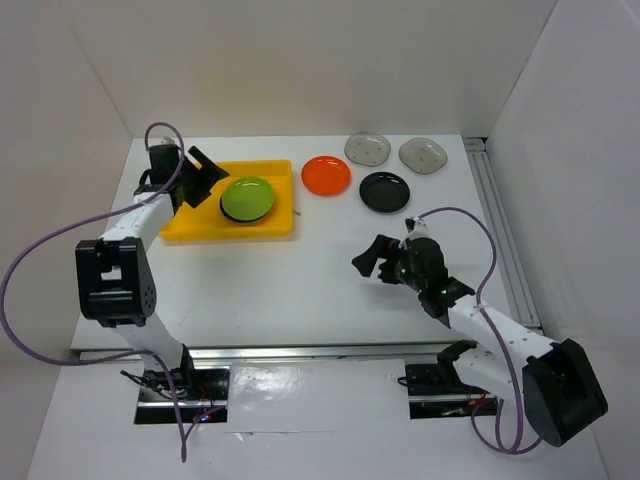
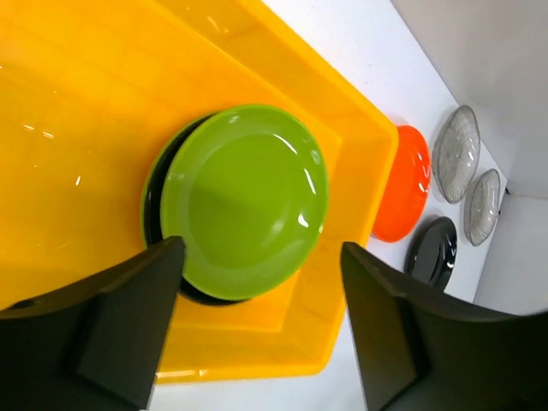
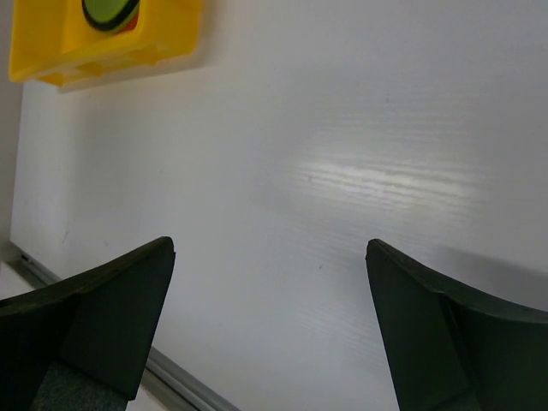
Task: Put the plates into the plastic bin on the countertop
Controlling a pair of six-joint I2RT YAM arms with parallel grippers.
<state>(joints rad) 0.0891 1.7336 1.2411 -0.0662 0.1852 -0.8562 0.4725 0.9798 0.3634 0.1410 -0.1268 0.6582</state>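
Note:
My right gripper should go next to the black plate that is beside the orange plate and close on the black plate's edge [image 1: 407, 200] facing the side bar.
The yellow plastic bin [image 1: 180, 228] [image 2: 86, 111] sits at the back left of the white countertop [image 1: 300, 285]. Inside it a lime green plate [image 1: 247, 198] [image 2: 244, 201] rests on a black plate [image 2: 152, 224]. My left gripper [image 1: 208, 180] [image 2: 261, 253] hangs open well above the bin, to the left of the green plate, holding nothing. To the right of the bin lie an orange plate [image 1: 326, 175] [image 2: 404, 184], a black plate [image 1: 385, 192] [image 2: 432, 250] and two smoky-grey plates [image 1: 367, 148] [image 1: 422, 155]. My right gripper [image 1: 370, 262] [image 3: 270, 248] is open over bare countertop, empty.
White walls close in the back and both sides. A metal rail [image 1: 300, 352] runs along the front edge and another [image 1: 500, 230] along the right side. Purple cables loop from both arms. The bin's corner [image 3: 51, 51] shows far off in the right wrist view.

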